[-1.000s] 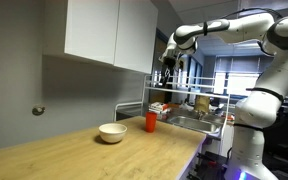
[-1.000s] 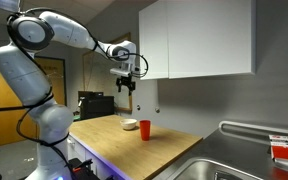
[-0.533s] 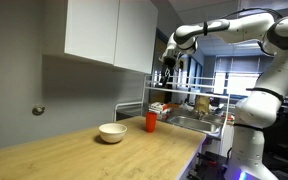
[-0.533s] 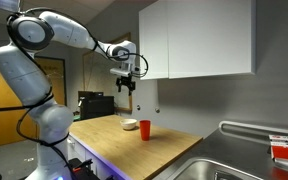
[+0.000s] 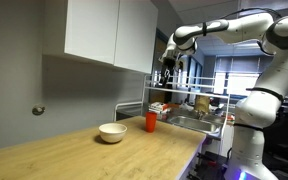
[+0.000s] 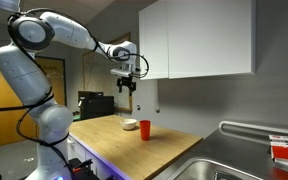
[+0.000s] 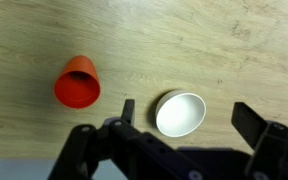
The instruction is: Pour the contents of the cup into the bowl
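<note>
I move my gripper to the red-orange cup next and close it on the cup's rim [image 5: 155, 113] [image 7: 56, 90], on the side that faces away from the cream-white bowl.
The red-orange cup [image 5: 151, 121] stands upright on the wooden counter; it also shows in the other exterior view [image 6: 144, 129] and in the wrist view [image 7: 78, 83]. The cream-white bowl [image 5: 112, 132] sits a short way from it on the counter, seen too in an exterior view [image 6: 130, 124] and in the wrist view [image 7: 179, 113]. My gripper [image 5: 168, 70] hangs high above the counter, open and empty; it also shows in an exterior view [image 6: 124, 89]. In the wrist view the gripper [image 7: 188, 115] has its jaws wide apart, straddling the bowl far below.
White wall cabinets [image 5: 109, 33] hang close beside the gripper. A sink [image 6: 214, 165] and a wire dish rack [image 5: 189, 105] with items lie beyond the cup. The counter edge [image 5: 184, 155] runs along the front.
</note>
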Controlling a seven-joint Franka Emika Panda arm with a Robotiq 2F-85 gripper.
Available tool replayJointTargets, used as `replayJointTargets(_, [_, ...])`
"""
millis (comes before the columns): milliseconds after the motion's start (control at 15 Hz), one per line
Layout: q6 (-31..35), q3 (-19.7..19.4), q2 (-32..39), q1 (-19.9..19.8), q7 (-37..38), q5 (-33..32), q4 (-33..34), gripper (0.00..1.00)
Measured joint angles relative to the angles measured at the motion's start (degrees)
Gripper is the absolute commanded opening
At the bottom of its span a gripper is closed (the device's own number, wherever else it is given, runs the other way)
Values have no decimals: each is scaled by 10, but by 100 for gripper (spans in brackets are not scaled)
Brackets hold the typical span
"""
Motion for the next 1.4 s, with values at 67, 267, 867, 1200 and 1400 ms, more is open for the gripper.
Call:
replayJointTargets(67, [8, 0, 5, -4, 1, 0, 0, 100])
replayJointTargets(267, [45, 0, 29, -18, 7, 2, 0, 100])
replayJointTargets(867, [162, -1, 138, -73, 67, 2, 14, 100])
replayJointTargets(1200, [177, -6, 186, -107, 96, 2, 36, 100])
replayJointTargets(1400, [177, -8, 209, -121, 109, 2, 47, 100])
